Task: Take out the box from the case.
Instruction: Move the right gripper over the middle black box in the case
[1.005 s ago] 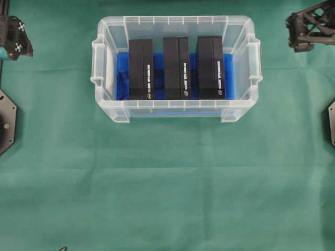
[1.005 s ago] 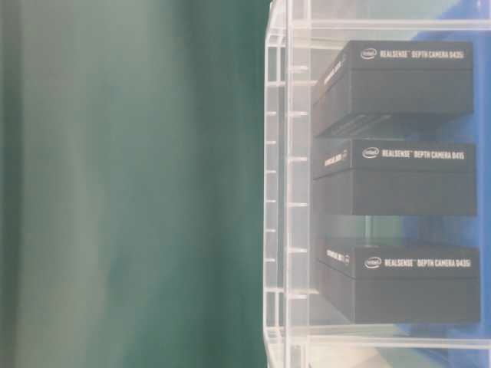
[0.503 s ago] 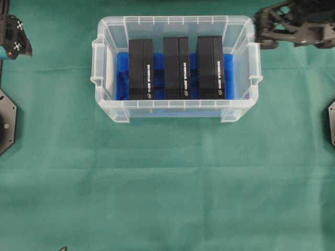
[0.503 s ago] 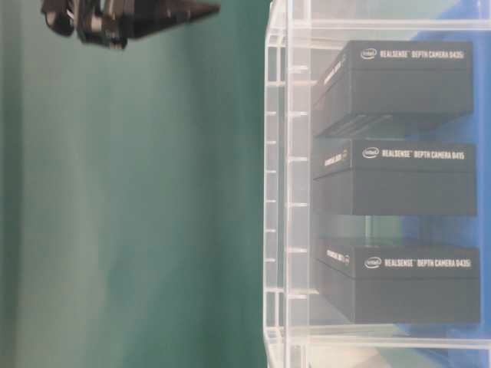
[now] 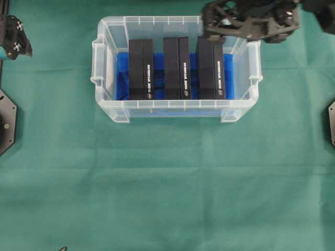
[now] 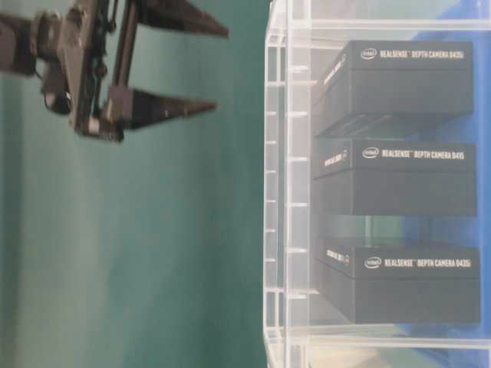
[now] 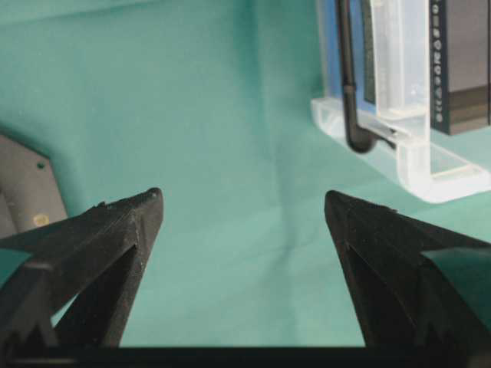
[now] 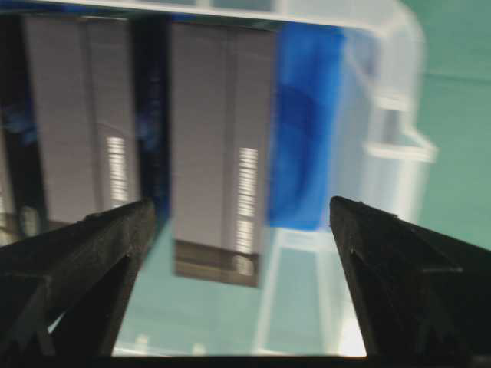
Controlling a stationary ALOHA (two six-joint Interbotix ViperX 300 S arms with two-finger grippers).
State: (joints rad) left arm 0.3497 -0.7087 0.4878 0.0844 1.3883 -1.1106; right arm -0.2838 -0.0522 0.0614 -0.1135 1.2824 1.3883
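Note:
The middle black box is next for my right gripper, which should go to it and close halfway along its long sides (image 5: 177, 72) (image 8: 86, 126), between the outer black boxes.
The clear case (image 5: 104, 99) with a blue floor lining stands at the back middle of the green cloth. Three black boxes stand on edge in it: left (image 5: 141, 69), middle (image 5: 176, 68), right (image 5: 210, 68). My right gripper (image 5: 230, 26) hangs open above the case's back right part, fingers pointing down and apart from everything. In the right wrist view the right box (image 8: 222, 146) shows between the spread tips of that gripper (image 8: 242, 203). From table level it (image 6: 219, 67) is clear of the rim. My left gripper (image 7: 242, 197) is open and empty over bare cloth, at the far left (image 5: 18, 39).
The case's rim handle (image 5: 254, 63) juts out on the right, another (image 5: 97, 63) on the left. Dark arm base plates sit at the left edge (image 5: 5, 120) and right edge (image 5: 331, 123). The case's corner (image 7: 406, 146) shows in the left wrist view.
The right arm has swung in from the right edge leftward until its gripper is over the case's back right part, jaws still wide. The left arm, case and boxes have not moved.

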